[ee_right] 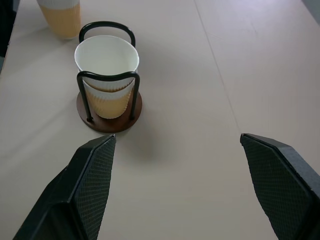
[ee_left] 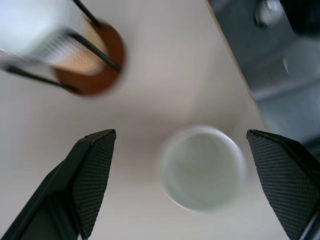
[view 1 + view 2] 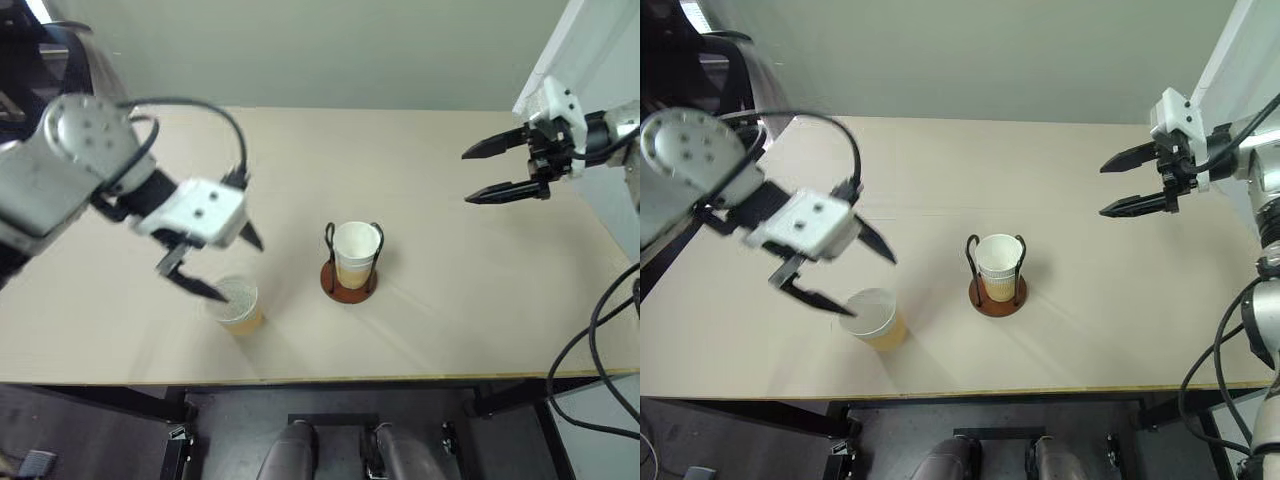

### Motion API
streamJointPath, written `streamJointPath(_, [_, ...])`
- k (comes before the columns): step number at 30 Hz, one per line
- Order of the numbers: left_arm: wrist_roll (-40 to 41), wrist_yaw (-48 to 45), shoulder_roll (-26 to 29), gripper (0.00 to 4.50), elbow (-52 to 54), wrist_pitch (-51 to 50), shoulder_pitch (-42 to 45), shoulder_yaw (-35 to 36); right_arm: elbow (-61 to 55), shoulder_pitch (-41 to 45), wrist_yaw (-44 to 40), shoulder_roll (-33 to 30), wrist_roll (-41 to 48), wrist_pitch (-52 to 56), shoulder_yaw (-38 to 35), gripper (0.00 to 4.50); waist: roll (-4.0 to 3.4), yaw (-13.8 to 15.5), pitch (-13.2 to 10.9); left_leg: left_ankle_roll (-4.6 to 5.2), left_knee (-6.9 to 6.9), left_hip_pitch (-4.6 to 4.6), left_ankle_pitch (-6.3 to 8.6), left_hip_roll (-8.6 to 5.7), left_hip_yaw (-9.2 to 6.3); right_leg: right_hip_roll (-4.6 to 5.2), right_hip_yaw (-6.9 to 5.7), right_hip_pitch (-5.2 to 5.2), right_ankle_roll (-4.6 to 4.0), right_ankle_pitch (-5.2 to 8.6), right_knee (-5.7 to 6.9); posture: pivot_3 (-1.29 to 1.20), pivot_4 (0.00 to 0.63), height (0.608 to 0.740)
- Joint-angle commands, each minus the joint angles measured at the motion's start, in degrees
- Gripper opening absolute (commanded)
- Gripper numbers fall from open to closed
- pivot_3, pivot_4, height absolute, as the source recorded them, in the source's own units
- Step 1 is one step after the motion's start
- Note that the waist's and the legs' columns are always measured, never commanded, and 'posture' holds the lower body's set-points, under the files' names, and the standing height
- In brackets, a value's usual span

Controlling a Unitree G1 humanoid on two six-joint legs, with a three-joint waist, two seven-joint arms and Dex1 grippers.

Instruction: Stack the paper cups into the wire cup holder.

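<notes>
Next, my left gripper closes on the near rim point(image 3: 223, 318) point(image 2: 243, 159) of the loose paper cup, on the side that faces the front edge of the table.
The wire cup holder point(image 3: 350, 285) stands mid-table on its reddish-brown disc, its black wire loops around an upright paper cup point(image 1: 106, 60). A second rim line shows lower on that cup's wall. Another paper cup point(image 3: 238, 308) stands alone near the front edge, left of the holder, seen from above in the left wrist view point(image 2: 202, 167). My left gripper point(image 3: 240, 271) hangs open just above this loose cup, pointing steeply down, with nothing between its fingers. My right gripper point(image 3: 467, 178) is open and empty, held above the table's right side and pointing left toward the holder.
The beige table point(image 3: 450, 300) has its front edge close in front of the loose cup. A white panel point(image 3: 590, 50) stands at the far right corner. Black cables point(image 3: 600, 340) hang past the table's right edge.
</notes>
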State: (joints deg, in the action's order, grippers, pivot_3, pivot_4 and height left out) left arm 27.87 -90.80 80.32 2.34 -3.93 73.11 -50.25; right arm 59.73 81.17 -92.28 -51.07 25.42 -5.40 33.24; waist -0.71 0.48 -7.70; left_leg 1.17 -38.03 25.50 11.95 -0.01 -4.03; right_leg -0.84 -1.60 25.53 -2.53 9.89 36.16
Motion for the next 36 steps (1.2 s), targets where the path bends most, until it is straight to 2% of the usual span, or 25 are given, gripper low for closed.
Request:
streamJointPath(1, [1.46,-1.70,2.56,4.48,6.69,-2.23,-2.03,4.28,1.35,3.12,-0.22,1.70,1.43,-1.41,-2.59,4.05,-0.01,-0.02,0.00,0.00,-0.01,0.00,-0.05,-0.02,0.01,0.03,0.01,0.00,-0.03,-0.02,0.00,0.00,0.150,0.740])
streamJointPath(9, [3.87,-1.70,5.12,4.48,11.23,-8.39,-5.38,7.66,-7.17,-0.70,-0.22,1.76,11.38,2.98,-0.30,4.05,-0.03,-0.48,-0.01,-0.16,0.11,-0.03,-0.23,-0.03,0.02,0.04,0.04,0.03,-0.24,-0.03,-0.01,0.00,0.150,0.740])
streamJointPath(17, [2.46,-1.70,7.75,4.48,13.23,-8.52,-8.84,10.01,-20.35,-5.51,-0.22,-1.07,20.79,7.56,3.86,4.05,-0.03,-0.66,-0.01,-0.29,0.36,-0.03,-0.16,-0.02,0.02,0.02,0.04,0.15,-0.33,0.05,-0.04,0.00,0.150,0.740])
streamJointPath(27, [3.36,-1.70,11.75,4.48,16.86,-9.30,-16.96,15.03,-20.26,-6.12,-0.22,-1.47,21.51,4.08,8.40,4.05,-0.03,-0.73,-0.01,-0.33,0.58,-0.06,-0.12,-0.01,0.01,0.02,0.04,0.19,-0.39,0.10,-0.07,0.00,0.150,0.740])
streamJointPath(36, [-1.61,-1.70,15.60,4.48,17.68,-4.37,-23.99,18.34,-18.28,-4.71,-0.22,-0.88,21.53,3.35,9.62,4.05,-0.03,-0.73,-0.01,-0.37,0.63,-0.06,-0.10,0.00,0.02,0.03,0.04,0.22,-0.44,0.13,-0.06,0.00,0.150,0.740])
